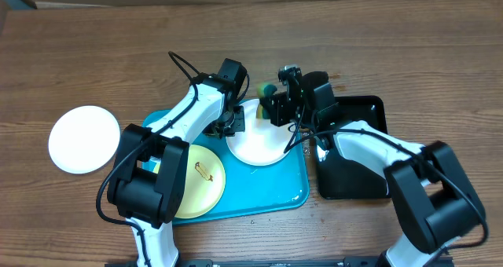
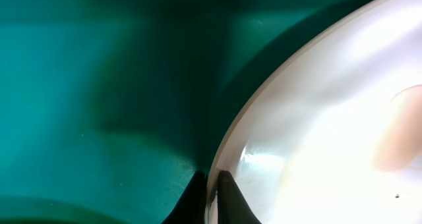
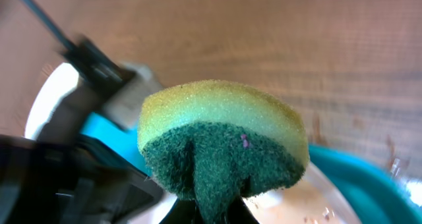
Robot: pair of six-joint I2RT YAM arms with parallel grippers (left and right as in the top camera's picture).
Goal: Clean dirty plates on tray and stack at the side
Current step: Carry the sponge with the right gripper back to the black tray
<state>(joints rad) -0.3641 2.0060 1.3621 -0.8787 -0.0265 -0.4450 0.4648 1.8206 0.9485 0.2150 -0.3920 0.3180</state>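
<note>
The robot's right gripper needs to release the yellow-and-green sponge, now held above the plate's far edge, on the middle of the glossy black tray (image 1: 360,148).
A white plate (image 1: 261,144) lies on the turquoise tray (image 1: 267,195), tilted up at its left edge. My left gripper (image 1: 233,122) is shut on that plate's rim; the left wrist view shows the fingers (image 2: 213,191) pinching the rim (image 2: 316,118) over the tray floor (image 2: 79,105). My right gripper (image 1: 273,94) is shut on a yellow-and-green sponge (image 3: 221,141), held above the plate's far edge (image 3: 310,207). A pale yellow-green plate (image 1: 200,181) with a brown smear lies on the tray's left part. Another white plate (image 1: 83,139) lies on the table left of the tray.
A glossy black tray (image 1: 357,153) sits right of the turquoise tray, under my right arm. Both arms reach over the turquoise tray's far part. Bare wooden table (image 1: 377,39) lies beyond the trays.
</note>
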